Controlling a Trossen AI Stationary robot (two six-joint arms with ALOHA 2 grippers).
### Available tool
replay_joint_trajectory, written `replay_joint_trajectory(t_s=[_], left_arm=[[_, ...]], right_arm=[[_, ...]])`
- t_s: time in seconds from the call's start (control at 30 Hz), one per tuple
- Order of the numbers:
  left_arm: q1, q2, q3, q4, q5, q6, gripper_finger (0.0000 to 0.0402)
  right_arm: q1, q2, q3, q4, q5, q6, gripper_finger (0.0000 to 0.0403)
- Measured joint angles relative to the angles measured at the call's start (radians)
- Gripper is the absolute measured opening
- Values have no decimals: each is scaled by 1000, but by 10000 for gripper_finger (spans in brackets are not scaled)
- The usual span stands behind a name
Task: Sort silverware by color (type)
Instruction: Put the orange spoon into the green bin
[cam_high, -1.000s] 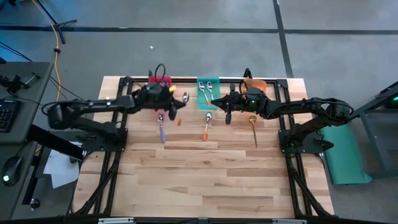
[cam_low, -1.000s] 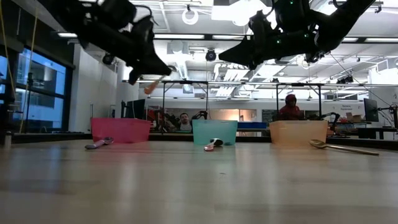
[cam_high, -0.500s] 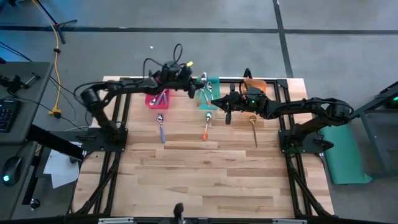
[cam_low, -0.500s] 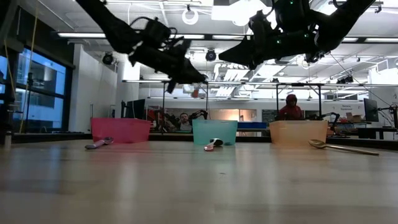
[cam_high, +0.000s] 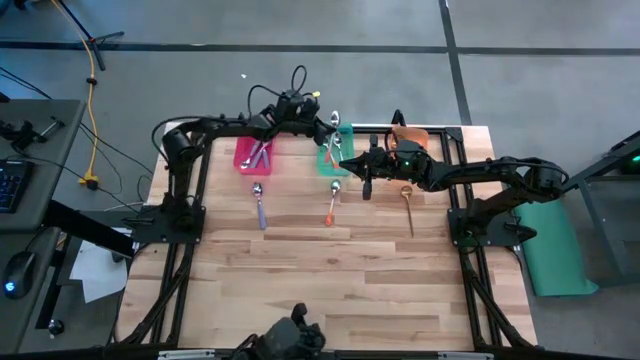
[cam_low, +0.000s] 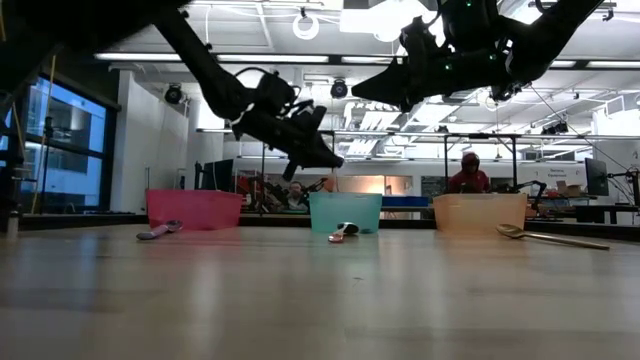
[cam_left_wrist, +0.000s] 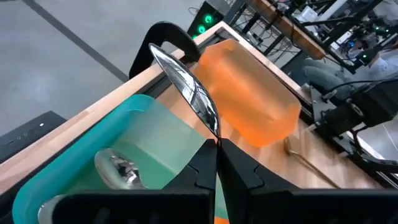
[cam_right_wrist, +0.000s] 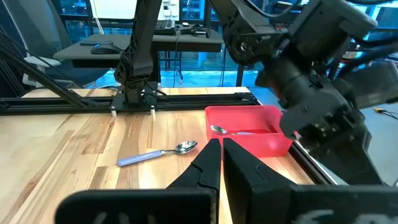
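Note:
I will let go of the spoon with my left gripper inside the teal bin (cam_high: 333, 149) (cam_left_wrist: 146, 208), next to the spoon lying there.
My left gripper (cam_high: 327, 137) hangs over the teal bin (cam_high: 336, 152) at the far edge, shut on a spoon whose silver bowl (cam_left_wrist: 186, 81) sticks out past the fingertips. Two more spoon bowls (cam_left_wrist: 117, 168) lie inside the teal bin. Three spoons lie flat on the table: a purple-handled spoon (cam_high: 259, 201), an orange-handled spoon (cam_high: 332, 201) and a gold spoon (cam_high: 408, 206). The red bin (cam_high: 253, 154) holds purple-handled spoons. My right gripper (cam_high: 350, 165) hovers shut just right of the teal bin, with nothing in it. My left gripper pinches the spoon's thin silver neck (cam_left_wrist: 215, 135), just behind the bowl, between its two fingers. The spoon runs along the fingers, bowl forward and tipped upward. It is lifted clear, above the teal bin. The handle end is hidden behind the fingers.
The orange bin (cam_high: 411, 136) stands at the far right beside the teal one. Black frame rails run along the table's far, left and right edges. The near half of the wooden table (cam_high: 320, 290) is bare. People sit in the room beyond the far edge.
My left gripper, shut on the spoon throughout, has swung from in front of the red bin toward the table's far edge and right, sinking a little, and now hangs over the teal bin. The spoon has stayed clear of the table.

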Motion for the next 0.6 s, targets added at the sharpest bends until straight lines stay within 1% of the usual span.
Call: replay_joint_trajectory(t_s=[0.17,0.43,0.6], left_arm=[[16,25,5,-2,1,8,0],[27,24,5,-20,12,32,0],[32,24,5,-77,15,69,0]], right_arm=[[0,0,0,0,0,0,0],[0,0,0,0,0,0,0],[0,0,0,0,0,0,0]])
